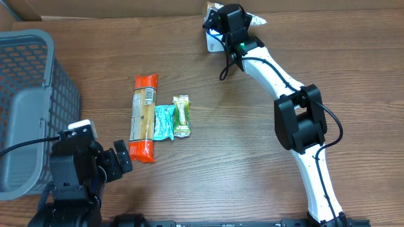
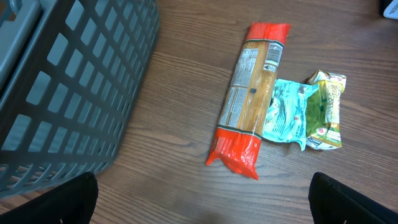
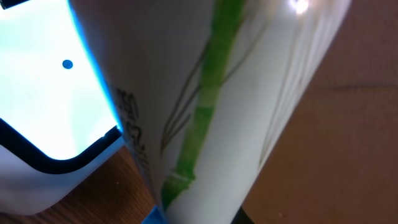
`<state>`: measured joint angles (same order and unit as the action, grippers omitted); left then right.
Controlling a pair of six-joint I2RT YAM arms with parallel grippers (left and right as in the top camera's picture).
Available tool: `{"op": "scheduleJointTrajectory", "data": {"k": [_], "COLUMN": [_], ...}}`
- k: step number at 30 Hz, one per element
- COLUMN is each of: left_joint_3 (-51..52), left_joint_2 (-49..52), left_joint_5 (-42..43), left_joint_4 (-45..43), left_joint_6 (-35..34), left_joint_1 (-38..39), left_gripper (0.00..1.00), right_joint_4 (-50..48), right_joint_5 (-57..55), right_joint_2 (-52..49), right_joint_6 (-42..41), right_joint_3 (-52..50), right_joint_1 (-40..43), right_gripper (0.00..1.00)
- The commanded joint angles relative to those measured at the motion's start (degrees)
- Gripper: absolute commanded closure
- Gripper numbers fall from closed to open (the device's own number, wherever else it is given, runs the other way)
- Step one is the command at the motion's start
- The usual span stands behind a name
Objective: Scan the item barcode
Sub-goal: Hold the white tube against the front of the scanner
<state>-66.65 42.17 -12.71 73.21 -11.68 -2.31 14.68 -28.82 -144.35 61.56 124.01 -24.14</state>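
The robot's right gripper will put the white tube down on the bare table (image 1: 355, 109) next to the black elbow of its arm, away from the basket.
My right gripper (image 1: 222, 20) is stretched to the table's far edge, shut on a white tube (image 1: 255, 20) with a green bamboo print. In the right wrist view this tube (image 3: 249, 93) fills most of the frame. It is held right next to a white scanner (image 3: 43, 93) with a lit window; from overhead the scanner (image 1: 211, 43) shows just below the gripper. No barcode is visible on the tube. My left gripper (image 2: 205, 208) hovers open over bare table at the near left, with nothing between its black fingers (image 2: 78, 196).
A long orange pasta bag (image 1: 144, 116), a teal packet (image 1: 165, 122) and a green packet (image 1: 182, 115) lie side by side mid-table. A grey mesh basket (image 1: 25, 94) stands at the left edge, close to my left arm.
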Motion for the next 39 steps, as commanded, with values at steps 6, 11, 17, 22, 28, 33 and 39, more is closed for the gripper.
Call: {"op": "scheduleJointTrajectory", "data": {"k": [6,11,17,22,28,33,39], "left_joint_3": [0.2,0.2,0.2,0.2,0.2,0.2,0.2], "left_joint_2": [-0.2,-0.2,-0.2,-0.2,-0.2,-0.2,-0.2], "left_joint_5": [-0.92,-0.92,-0.92,-0.94,-0.92,-0.92,-0.92], "left_joint_4": [-0.15,-0.13,-0.13,-0.13,-0.13,-0.13,-0.13], "left_joint_6": [-0.57,-0.57,-0.57,-0.57,-0.57,-0.57,-0.57], "left_joint_1": [-0.31,-0.31,-0.31,-0.31,-0.31,-0.31,-0.31], "left_gripper": [0.0,0.0,0.0,0.0,0.0,0.0,0.0], "right_joint_4": [-1.09,-1.09,-0.9,0.5,0.79,0.79,0.76], "right_joint_5": [-5.2,-8.02,-9.11,-13.29,-14.67,-14.67,-14.91], "right_joint_2": [0.96,1.27,2.73,2.82,2.82,2.82,2.82], "right_joint_6": [3.45,4.96,5.03,8.61,8.61,8.61,8.59], "right_joint_3": [0.83,0.83,0.83,0.83,0.83,0.83,0.85], "right_joint_1": [-1.31,-1.57,-1.75,-1.86,-3.26,-4.07,-5.07], "right_gripper": [0.96,0.96,0.96,0.96,0.96,0.96,0.96]}}
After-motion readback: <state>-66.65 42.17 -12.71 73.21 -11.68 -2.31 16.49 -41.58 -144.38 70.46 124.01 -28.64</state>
